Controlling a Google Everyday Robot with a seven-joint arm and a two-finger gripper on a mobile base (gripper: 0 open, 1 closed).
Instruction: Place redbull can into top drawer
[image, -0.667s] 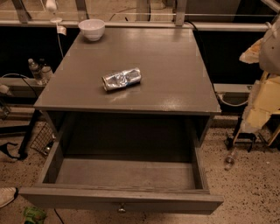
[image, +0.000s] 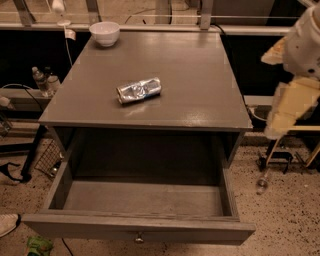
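I will grip across the body of the redbull can (image: 146, 89), just off-middle toward the end nearer to my gripper.
The redbull can (image: 139, 91) lies on its side in the middle of the grey cabinet top (image: 200, 95), silver with bluish patches and looking dented. The top drawer (image: 142, 197) is pulled fully out below the top, and its inside is bare. A small round knob (image: 139, 238) sits on its front panel. My gripper (image: 289, 107), cream and white, hangs at the right edge of the view. It is beside the cabinet's right side, well apart from the can, and holds nothing that I can see.
A white bowl (image: 105, 33) stands at the back left corner of the cabinet top. Bottles (image: 42, 80) and cables are on the left. A wire basket (image: 50, 159) sits on the floor at the left, and a metal stand (image: 272, 160) at the right.
The arm at the right edge has shifted slightly to the left. The can, the bowl and the drawer have not moved.
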